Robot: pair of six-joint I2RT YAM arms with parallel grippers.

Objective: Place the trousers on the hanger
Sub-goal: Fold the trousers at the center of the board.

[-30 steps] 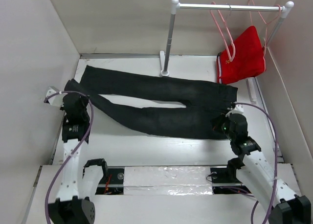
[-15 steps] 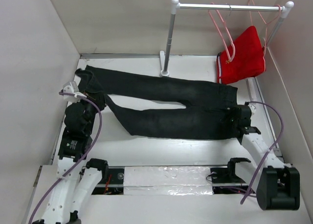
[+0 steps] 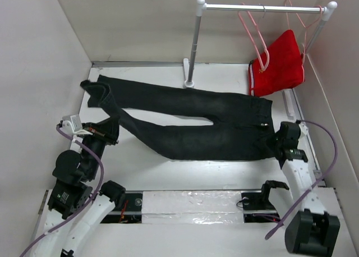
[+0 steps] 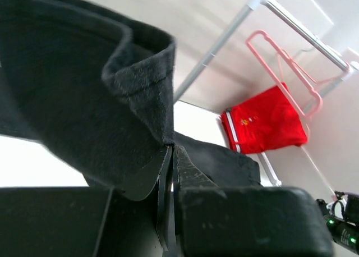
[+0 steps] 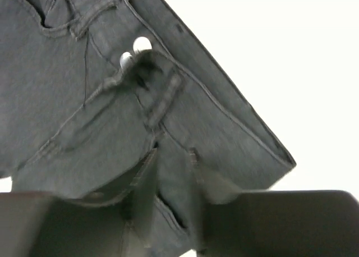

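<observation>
The trousers' flat front is under my right gripper, so it should take the near hip edge point(image 3: 259, 158) by the pocket before folding the near leg onto the far leg.
The black trousers point(image 3: 190, 119) lie flat across the table, waistband at the right and legs to the left. My left gripper point(image 3: 110, 134) is shut on the cuff of the near leg and holds it up off the table; the left wrist view shows the jaws point(image 4: 171, 149) pinching black cloth point(image 4: 84, 100). My right gripper point(image 3: 279, 140) is at the waistband's right end; in the right wrist view its fingers point(image 5: 172, 154) are apart over the denim, just below the metal button point(image 5: 141, 43). The empty pale-pink hanger point(image 3: 255, 35) hangs on the rail and also shows in the left wrist view point(image 4: 283, 72).
A clothes rail point(image 3: 258, 8) stands at the back on a post point(image 3: 193, 44). Red shorts point(image 3: 279, 63) hang from a second pink hanger at its right end. White walls enclose the table on the left, back and right. A slot with cables runs along the near edge point(image 3: 185, 203).
My left gripper has moved up and to the right with the near leg's cuff, which has flopped over the far leg. My right gripper has moved right to the waistband's end.
</observation>
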